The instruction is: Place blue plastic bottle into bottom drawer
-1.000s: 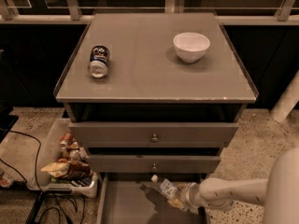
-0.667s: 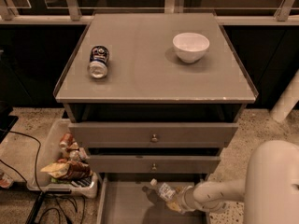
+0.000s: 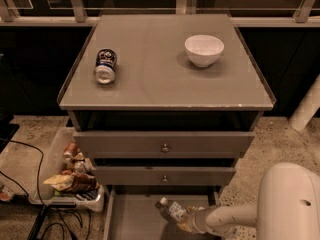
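Note:
Next, I release the pale-labelled plastic bottle from my gripper on the bottom drawer's inside [image 3: 178,208], toward the back of it and below the round knob. The bottle now lies tilted over the open drawer.
The plastic bottle [image 3: 171,209], clear with a pale label and a cap at its upper left, lies tilted over the open bottom drawer [image 3: 135,219], the grey tray pulled out under the cabinet. My gripper [image 3: 187,220] reaches in from the right at the bottom edge of the view and is shut on the bottle's lower end. Whether the bottle touches the drawer floor cannot be told. The white arm [image 3: 235,216] trails off to the right.
Two upper drawers with round knobs [image 3: 165,147] sit just above the bottle. On the cabinet top lie a dark blue-and-silver can [image 3: 105,66] and a white bowl [image 3: 204,49]. A bin of snacks [image 3: 70,176] and cables [image 3: 30,204] are at the left on the floor.
The bottle and gripper have shifted slightly left and down over the bottom drawer. The robot's white body is still in view at the lower right.

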Motion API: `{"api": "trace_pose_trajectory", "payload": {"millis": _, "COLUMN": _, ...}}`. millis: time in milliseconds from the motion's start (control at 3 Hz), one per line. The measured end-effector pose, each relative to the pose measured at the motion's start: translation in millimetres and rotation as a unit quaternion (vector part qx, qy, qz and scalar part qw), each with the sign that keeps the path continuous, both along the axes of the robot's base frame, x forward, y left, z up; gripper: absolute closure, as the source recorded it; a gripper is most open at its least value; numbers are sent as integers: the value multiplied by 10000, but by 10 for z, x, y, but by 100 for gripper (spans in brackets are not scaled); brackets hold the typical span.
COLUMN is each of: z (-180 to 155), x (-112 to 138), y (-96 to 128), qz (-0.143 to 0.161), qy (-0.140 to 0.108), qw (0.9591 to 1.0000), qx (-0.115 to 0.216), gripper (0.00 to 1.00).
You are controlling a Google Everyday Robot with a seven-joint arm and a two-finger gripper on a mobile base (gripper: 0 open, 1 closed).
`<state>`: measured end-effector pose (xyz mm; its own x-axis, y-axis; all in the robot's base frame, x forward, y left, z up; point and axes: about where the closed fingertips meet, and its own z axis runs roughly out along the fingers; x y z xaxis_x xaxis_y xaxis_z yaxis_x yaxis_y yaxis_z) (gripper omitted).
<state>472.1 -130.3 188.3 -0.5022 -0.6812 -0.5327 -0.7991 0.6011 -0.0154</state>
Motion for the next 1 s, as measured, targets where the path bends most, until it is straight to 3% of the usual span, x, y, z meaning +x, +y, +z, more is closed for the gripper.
{"api": "trace_pose_trajectory", "payload": {"millis": 333, "z": -180, "x": 21, "y": -8, "qz": -84, "qy": -185, "qw": 9996, "qx": 193, "gripper": 100}}
{"api": "trace_pose_trajectory", "payload": {"millis": 1000, "z": -378, "x": 223, "y": -153, "qz": -577, "qy": -499, "qw": 9952, "qx": 609, "gripper": 100}}
